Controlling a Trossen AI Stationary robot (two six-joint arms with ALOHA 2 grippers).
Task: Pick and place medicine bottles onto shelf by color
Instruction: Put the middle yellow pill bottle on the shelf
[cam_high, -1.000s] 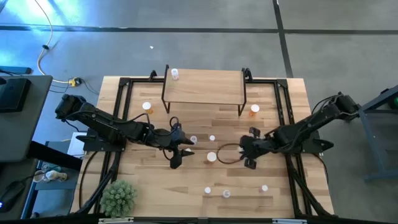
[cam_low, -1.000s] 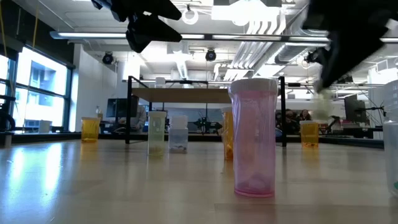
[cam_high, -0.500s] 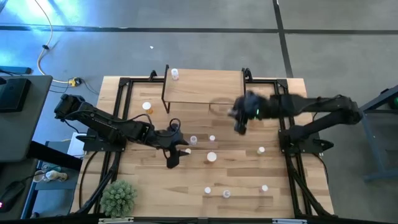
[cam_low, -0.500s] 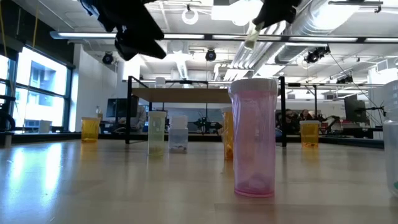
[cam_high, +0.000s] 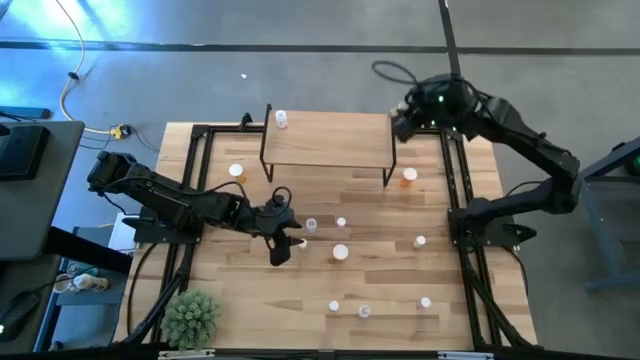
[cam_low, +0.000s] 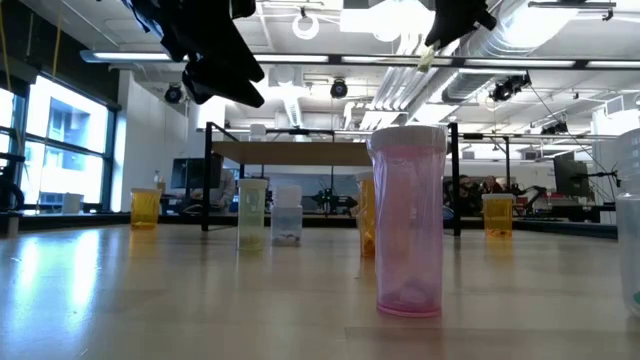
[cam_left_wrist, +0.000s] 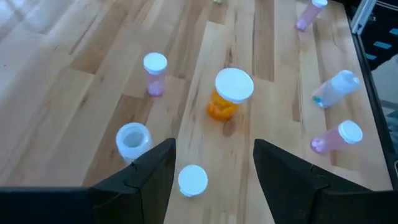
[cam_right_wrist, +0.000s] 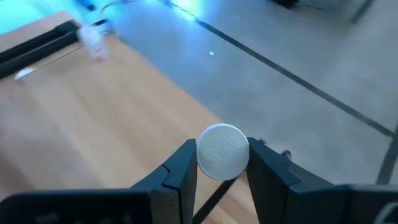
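Next, my right gripper releases the white-capped bottle, now held high over the shelf, on the shelf's bare far corner (cam_high: 374, 128) (cam_right_wrist: 201, 177), across from the whitish bottle.
The shelf (cam_high: 330, 140) stands at the table's far middle, with one whitish bottle (cam_high: 281, 119) on its far left corner. My right gripper (cam_high: 400, 120) is high over the shelf's far right corner, shut on a white-capped bottle (cam_right_wrist: 222, 151). My left gripper (cam_high: 285, 245) is open above the table's middle left, over a white-capped bottle (cam_left_wrist: 192, 180). Near it stand an orange bottle (cam_left_wrist: 228, 93), a pink one (cam_left_wrist: 154, 71) and a whitish one (cam_left_wrist: 132, 140). Several more bottles stand or lie on the table, some orange (cam_high: 409, 177). My right gripper pinches the bottle between its two fingers, one on each side just at the white cap (cam_right_wrist: 222, 151). The cap faces the wrist camera and hides the body. The bottle is lifted clear, and in the low view it sticks out slanting below the fingers (cam_low: 428, 58).
A green spiky plant ball (cam_high: 190, 315) sits at the near left corner. Black frame rails (cam_high: 455, 190) run along the table's left and right sides. More bottles stand near the front edge (cam_high: 364, 312). A pink bottle (cam_low: 408, 220) stands close before the low camera.
My right gripper has risen from the table's middle right and swung toward the far edge, carrying the bottle up over the shelf's far right corner. It has stayed shut on the bottle.
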